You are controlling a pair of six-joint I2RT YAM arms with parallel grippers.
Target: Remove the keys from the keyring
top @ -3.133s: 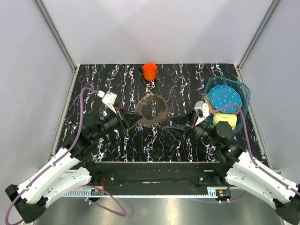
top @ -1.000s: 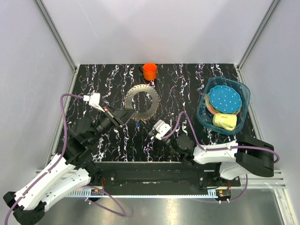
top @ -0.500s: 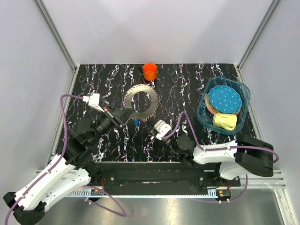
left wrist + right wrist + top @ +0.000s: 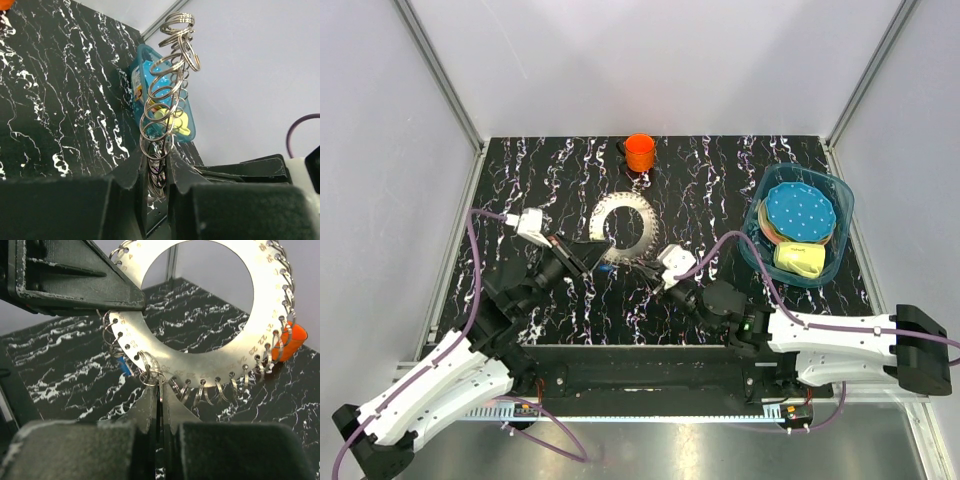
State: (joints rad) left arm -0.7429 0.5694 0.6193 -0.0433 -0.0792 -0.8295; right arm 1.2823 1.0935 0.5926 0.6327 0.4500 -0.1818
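Observation:
My left gripper is holding the hoop's edge away from the key in my right gripper, so it should take hold of the wire loop (image 4: pixel 145 364) beside that key.
The keyring (image 4: pixel 645 222) is a flat silver hoop with numbered holes (image 4: pixel 210 347), held tilted off the table. The keys (image 4: pixel 235 385) show as small silver wire loops hanging all round its rim, stacked edge-on in the left wrist view (image 4: pixel 172 47). A small blue piece (image 4: pixel 125 365) hangs at the lower left. My left gripper (image 4: pixel 595 250) is shut on the hoop's left edge (image 4: pixel 156 167). My right gripper (image 4: pixel 645 266) is shut on one thin silver key at the lower rim (image 4: pixel 159 387).
An orange cup (image 4: pixel 640 152) stands at the back of the black marbled table (image 4: pixel 520 180). A blue tub (image 4: pixel 842 200) at the right holds a blue dotted disc (image 4: pixel 799 212) and a yellow object (image 4: pixel 798 258). Grey walls enclose three sides.
My right arm has reached forward to the hoop's lower rim and its jaws have closed on a key. The left gripper and the hoop have shifted slightly toward the left.

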